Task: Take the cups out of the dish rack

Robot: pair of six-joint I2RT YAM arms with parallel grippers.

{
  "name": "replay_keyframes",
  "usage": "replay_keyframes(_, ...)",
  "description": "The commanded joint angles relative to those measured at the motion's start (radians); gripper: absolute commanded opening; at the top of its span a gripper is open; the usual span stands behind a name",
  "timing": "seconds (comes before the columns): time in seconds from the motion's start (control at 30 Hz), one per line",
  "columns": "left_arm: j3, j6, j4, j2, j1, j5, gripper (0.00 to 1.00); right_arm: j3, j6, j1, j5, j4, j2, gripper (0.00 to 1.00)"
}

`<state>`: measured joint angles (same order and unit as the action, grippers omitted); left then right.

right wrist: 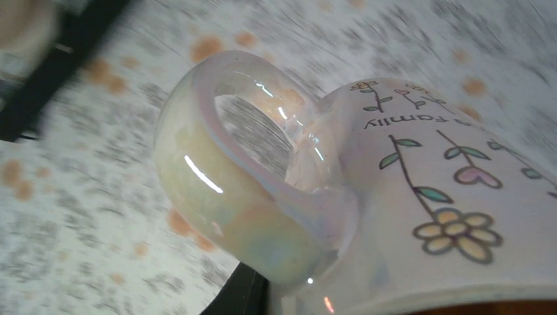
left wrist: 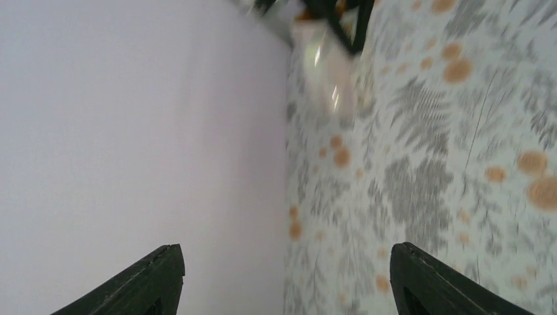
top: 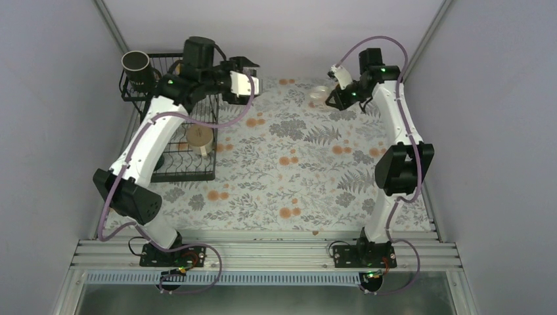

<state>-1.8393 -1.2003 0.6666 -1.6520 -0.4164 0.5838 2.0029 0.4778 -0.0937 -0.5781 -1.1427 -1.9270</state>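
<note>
I should set the pearly floral cup, now held well above the cloth, on the tablecloth (top: 358, 123) between the orange flowers and the fern under my right gripper's arm.
The black wire dish rack (top: 190, 172) stands at the far left of the table. A black mug (top: 136, 65) sits on its upper shelf and a cream cup (top: 199, 139) on its lower tier. The other cups are hidden by my left arm or out of view. My left gripper (top: 244, 80) hovers just right of the rack, open and empty; its jaws stand wide apart in the left wrist view (left wrist: 286, 256). My right gripper (top: 326, 96) at the far right is shut on a pearly flower-printed cup with orange inside (right wrist: 420, 197), well above the cloth. One dark finger (right wrist: 240, 295) shows under its handle.
A floral tablecloth (top: 295, 170) covers the table. Grey walls close in on the left, back and right. My left arm's forearm reaches over the rack. The held cup and right gripper also show, blurred, in the left wrist view (left wrist: 325, 59).
</note>
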Motion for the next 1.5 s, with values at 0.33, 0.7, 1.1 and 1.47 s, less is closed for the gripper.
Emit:
replay_keyframes(0.33,0.136,0.156,0.525,0.033,0.099,-0.389,0.92,0.037,0.144,0.109,0.434,-0.092,-0.162,0.04)
replay_keyframes(0.7,0.484,0.271,0.412,0.093,0.099,-0.502,1.0,0.026,0.147,0.16,0.56,-0.051,-0.27,0.04)
replay_keyframes(1.1,0.692,-0.079,0.242,0.271,0.122,-0.543,1.0,0.013,0.198,0.221,0.533,-0.074,-0.296,0.26)
replay_keyframes(1.47,0.65,-0.634,0.308,0.321,0.2,-0.546,0.98,-0.002,0.239,0.231,0.489,-0.088,-0.175,1.0)
